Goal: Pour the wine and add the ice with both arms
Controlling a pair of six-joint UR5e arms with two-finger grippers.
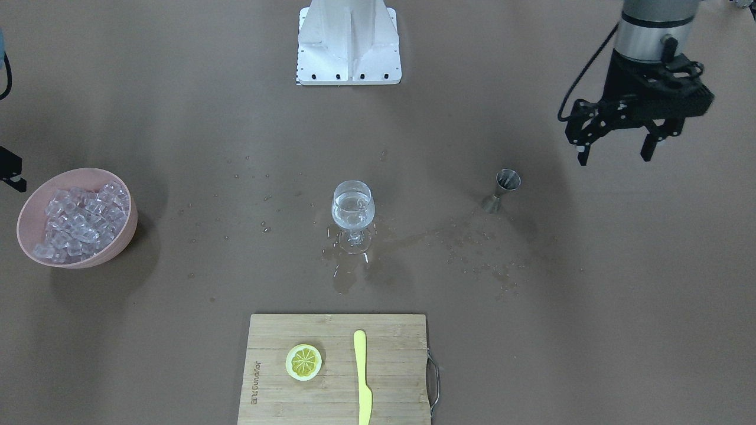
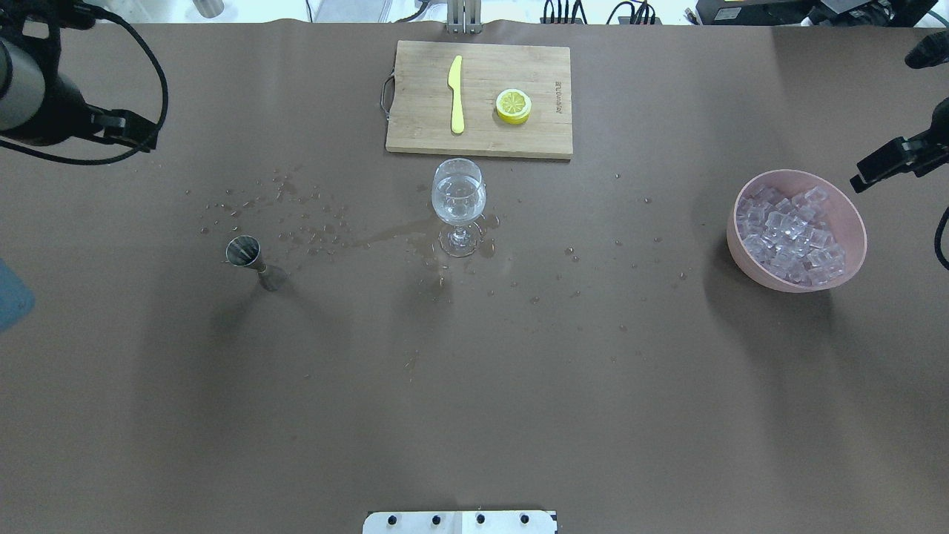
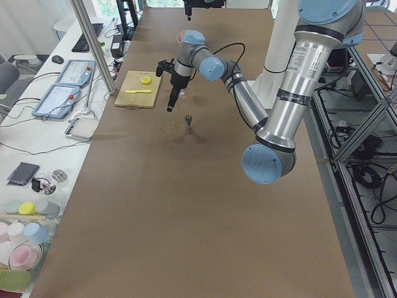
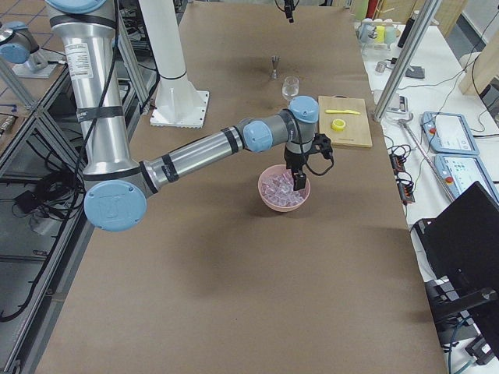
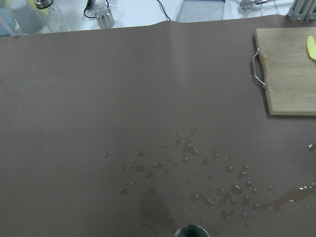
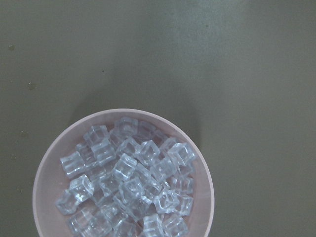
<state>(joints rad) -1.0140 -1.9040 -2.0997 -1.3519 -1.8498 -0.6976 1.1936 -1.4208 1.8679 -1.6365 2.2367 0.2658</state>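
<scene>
My right gripper will pick up an ice cube from the middle of the heap [image 1: 80, 222] [image 6: 130, 188] in the pink bowl next.
A wine glass [image 1: 353, 212] stands upright at the table's middle with clear wine [image 2: 459, 202] in its bowl. A pink bowl [image 1: 32, 203] holds a heap of ice [image 1: 82, 218] cubes; the right wrist view looks straight down on the ice [image 6: 128, 182]. My right gripper [image 4: 299, 184] hangs over the bowl; I cannot tell if it is open. My left gripper [image 1: 615, 154] is open and empty, raised above the table, beside and behind a small steel jigger [image 1: 502, 190] that stands upright.
Spilled drops [image 1: 472, 248] and a wet streak lie between jigger and glass. A wooden cutting board [image 1: 390, 378] on the operators' side carries a lemon half [image 1: 304, 361] and a yellow knife [image 1: 361, 378]. The white pedestal [image 1: 348, 41] stands at the robot's side.
</scene>
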